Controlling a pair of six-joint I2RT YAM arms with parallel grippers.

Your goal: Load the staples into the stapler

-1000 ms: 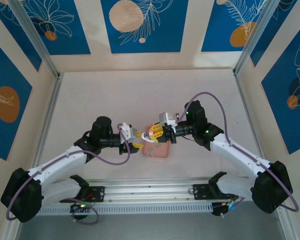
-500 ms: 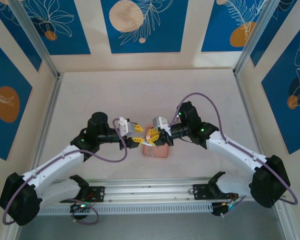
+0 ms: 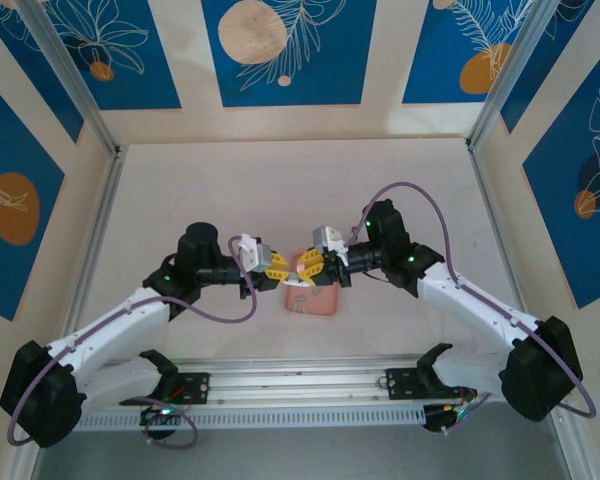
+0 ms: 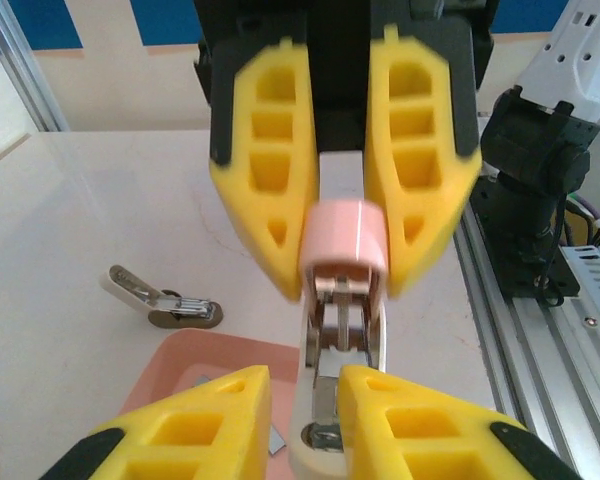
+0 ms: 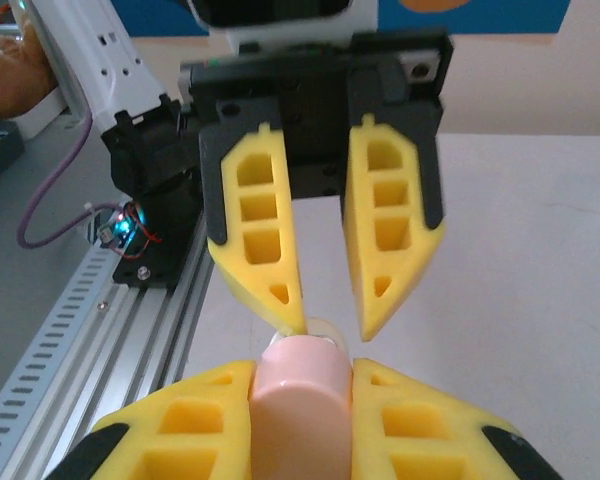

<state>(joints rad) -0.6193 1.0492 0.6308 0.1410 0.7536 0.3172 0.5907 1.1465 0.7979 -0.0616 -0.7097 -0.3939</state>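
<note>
The left gripper's fingers reach only the white front end of the stapler, so next the left gripper opens and grips closer to the pink rear end (image 4: pixel 345 238) before the right gripper lets go.
Over the salmon-pink tray (image 3: pixel 310 303), my right gripper (image 3: pixel 308 267) is shut on the pink rear end of the stapler (image 5: pixel 300 400), which it holds level. The stapler (image 4: pixel 345 232) lies open toward my left gripper (image 4: pixel 305 385), its metal channel exposed. My left gripper (image 3: pixel 278 266) has its fingers close on either side of the stapler's white front end. One finger touches it and a thin gap shows at the other, so the jaws are nearly closed but open. Tiny grey staples (image 4: pixel 277 442) lie in the tray (image 4: pixel 170 365) below.
A small metal-and-white clip-like tool (image 4: pixel 162 301) lies on the table beyond the tray. The aluminium rail (image 3: pixel 300 385) with both arm bases runs along the near edge. Patterned walls enclose the table on three sides.
My left gripper's jaws have narrowed a lot and it has risen to the stapler's front end. The right gripper has shifted slightly while keeping its hold on the stapler.
</note>
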